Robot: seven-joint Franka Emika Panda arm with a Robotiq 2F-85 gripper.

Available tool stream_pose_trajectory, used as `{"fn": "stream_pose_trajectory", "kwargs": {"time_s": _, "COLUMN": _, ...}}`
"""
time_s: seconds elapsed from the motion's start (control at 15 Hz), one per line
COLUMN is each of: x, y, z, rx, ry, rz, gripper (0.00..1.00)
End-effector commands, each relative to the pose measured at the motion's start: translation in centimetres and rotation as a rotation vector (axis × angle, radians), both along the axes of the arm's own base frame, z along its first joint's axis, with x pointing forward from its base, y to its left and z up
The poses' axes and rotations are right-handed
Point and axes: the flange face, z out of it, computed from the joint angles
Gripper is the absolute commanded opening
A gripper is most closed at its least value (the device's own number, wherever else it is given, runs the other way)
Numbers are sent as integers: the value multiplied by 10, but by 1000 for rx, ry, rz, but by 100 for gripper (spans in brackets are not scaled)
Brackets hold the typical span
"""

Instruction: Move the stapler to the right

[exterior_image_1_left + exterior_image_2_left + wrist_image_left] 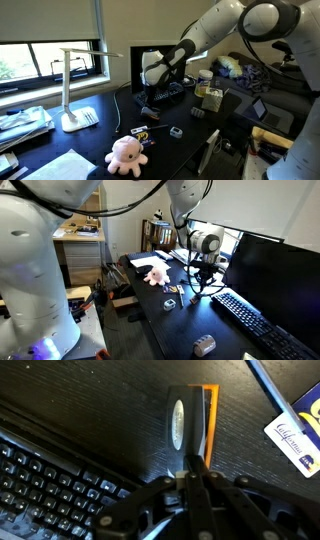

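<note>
My gripper should open its fingers, which are pressed together at the stapler's near end, then move farther over the stapler and close around its body (186, 426) beside the silver oval.
The stapler (190, 415) is a small dark body with an orange edge and a silver oval on top. It lies on the black desk just beside the keyboard's end (60, 480). In the wrist view my gripper (195, 465) has its fingers pressed together, with the tips at the stapler's near end. I see no gap between the fingers and cannot tell whether they touch the stapler. In both exterior views the gripper (149, 97) (203, 278) hangs low over the desk above the stapler.
A pink plush octopus (127, 153) (157, 275), a yellow-and-black item (140, 130) and a tiny grey block (176, 131) lie on the desk. A white lamp (75, 100) stands at one side. A monitor (275, 270) stands behind the keyboard (255, 320). A white card (295, 430) lies near the stapler.
</note>
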Motion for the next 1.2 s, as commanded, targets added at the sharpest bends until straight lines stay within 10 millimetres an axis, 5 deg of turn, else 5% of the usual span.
{"fn": "stream_pose_trajectory", "kwargs": {"time_s": 0.0, "x": -14, "y": 18, "z": -9, "rx": 20, "ry": 40, "rz": 11, "gripper": 1}}
{"fn": "stream_pose_trajectory", "kwargs": {"time_s": 0.33, "x": -20, "y": 41, "z": -11, "rx": 45, "ry": 51, "rz": 34, "gripper": 1}}
{"fn": "stream_pose_trajectory", "kwargs": {"time_s": 0.47, "x": -20, "y": 42, "z": -9, "rx": 45, "ry": 44, "rz": 20, "gripper": 28}}
{"fn": "stream_pose_trajectory", "kwargs": {"time_s": 1.13, "x": -13, "y": 24, "z": 19, "rx": 51, "ry": -14, "rz": -117, "gripper": 91}}
